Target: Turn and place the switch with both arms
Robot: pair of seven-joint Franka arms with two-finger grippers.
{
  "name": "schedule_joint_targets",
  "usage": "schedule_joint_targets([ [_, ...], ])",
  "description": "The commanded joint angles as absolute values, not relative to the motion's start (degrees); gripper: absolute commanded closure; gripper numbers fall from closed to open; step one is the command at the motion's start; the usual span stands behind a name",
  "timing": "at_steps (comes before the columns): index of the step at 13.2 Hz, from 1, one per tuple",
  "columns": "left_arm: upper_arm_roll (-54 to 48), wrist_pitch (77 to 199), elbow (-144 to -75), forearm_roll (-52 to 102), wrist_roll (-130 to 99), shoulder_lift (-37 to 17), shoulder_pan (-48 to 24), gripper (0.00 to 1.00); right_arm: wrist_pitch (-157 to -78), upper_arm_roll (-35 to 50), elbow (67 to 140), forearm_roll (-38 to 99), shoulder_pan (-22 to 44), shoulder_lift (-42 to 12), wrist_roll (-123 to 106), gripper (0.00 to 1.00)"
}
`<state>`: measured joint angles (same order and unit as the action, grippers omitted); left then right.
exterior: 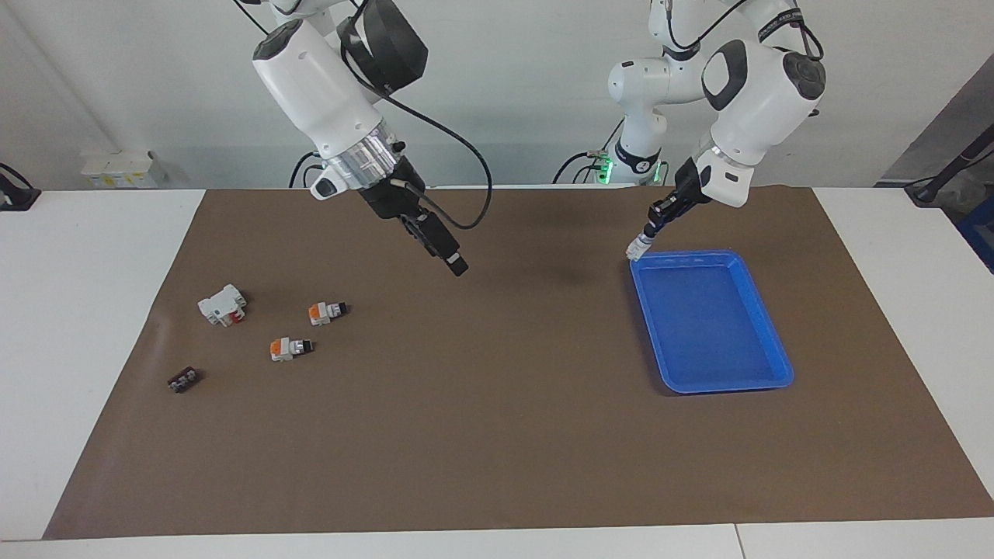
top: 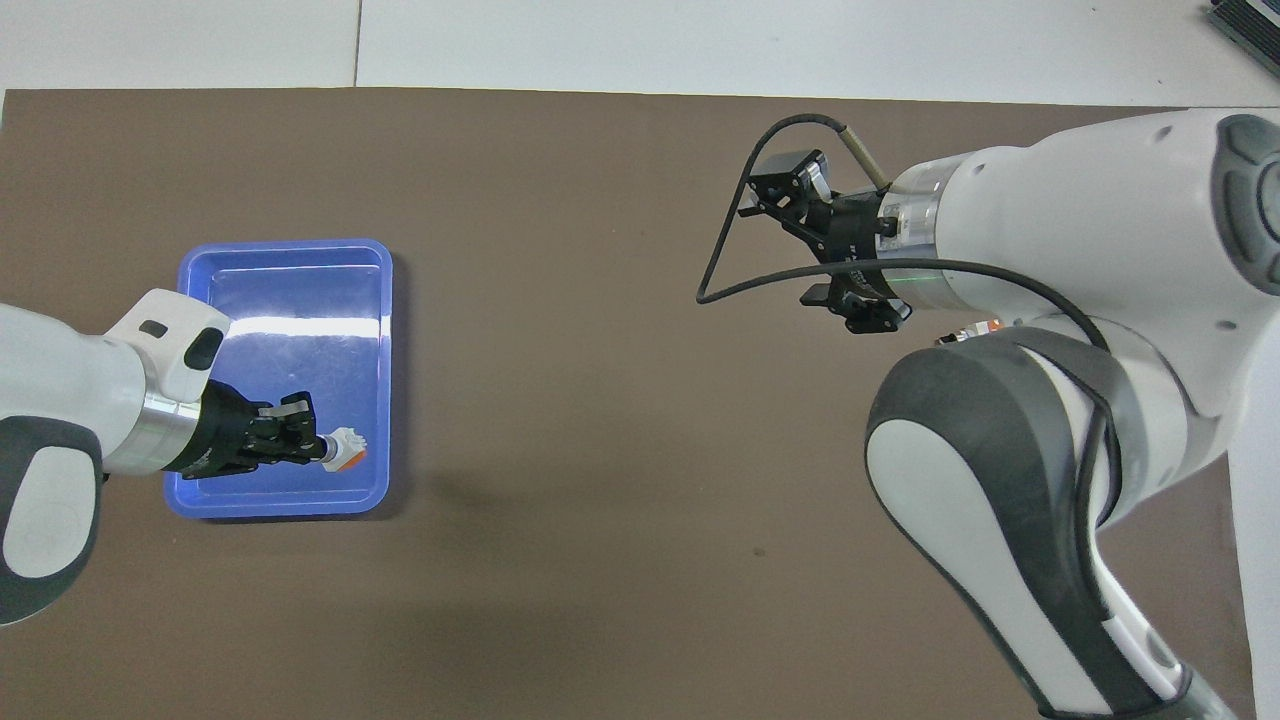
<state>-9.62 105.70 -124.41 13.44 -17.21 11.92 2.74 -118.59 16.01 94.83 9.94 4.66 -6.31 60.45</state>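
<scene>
Next, my left gripper lets go of the switch on the bottom of the blue tray, between the shiny streak (top: pixel 313 420) and the tray's near corner.
My left gripper (exterior: pixel 649 232) is shut on a switch (exterior: pixel 637 248) by its knob end, orange end outward. It holds it high above the corner of the blue tray (exterior: pixel 779 347) nearest the robots. The overhead view shows that gripper (top: pixel 308 447) and the switch (top: pixel 346 449) over the tray (top: pixel 285 246). Two more switches (exterior: pixel 327 312) (exterior: pixel 290 348) lie on the brown mat toward the right arm's end. My right gripper (exterior: pixel 457 265) is open and empty, raised over the bare mat beside them; it also shows in the overhead view (top: pixel 748 197).
A white block with a red part (exterior: pixel 223 304) and a tiny black piece (exterior: pixel 183 380) lie near the two switches. In the overhead view the right arm (top: pixel 1040 420) hides these things. The tray holds nothing.
</scene>
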Motion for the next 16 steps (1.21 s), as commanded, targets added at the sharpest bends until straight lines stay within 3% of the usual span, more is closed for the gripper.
schedule_joint_targets([
  [1, -10.02, 102.67, -126.30, 6.00, -2.96, 12.14, 5.88, 1.00, -112.61, 16.44, 96.50, 1.77, 2.91, -3.61, 49.09, 0.00],
  [3, -10.02, 103.18, -127.34, 5.54, 1.92, 11.17, 7.64, 1.00, -109.18, 15.56, 96.33, 0.27, 1.06, -2.64, 38.20, 0.00],
  [7, -10.11, 113.26, -127.88, 3.78, 2.55, 5.28, 7.47, 1.00, -101.79, 5.91, 95.28, -1.32, 2.02, -0.35, 21.57, 0.00],
  [11, -10.28, 117.34, -128.15, 3.78, 8.59, 5.01, 6.59, 1.00, -94.94, 0.62, 93.16, -0.44, 1.76, 3.15, 13.10, 0.00],
  [12, -10.28, 118.29, -127.71, 3.78, 10.27, 4.84, 6.42, 0.61, -93.44, -0.08, 93.08, -0.27, 1.76, 4.47, 13.01, 0.00],
  [14, -10.28, 118.04, -126.66, 3.78, 10.72, 4.22, 5.45, 0.38, -88.80, -0.44, 88.63, -0.26, 1.41, 3.44, 12.92, 0.00],
  [15, -10.28, 118.21, -125.17, 3.78, 11.68, 3.96, 5.45, 0.22, -86.25, -0.79, 86.07, -0.44, 1.06, 2.04, 11.70, 0.00],
  [16, -10.28, 118.04, -122.89, 3.78, 11.86, 3.43, 5.36, 0.20, -85.18, -1.66, 85.44, -0.18, 1.14, 1.85, 10.47, 0.00],
])
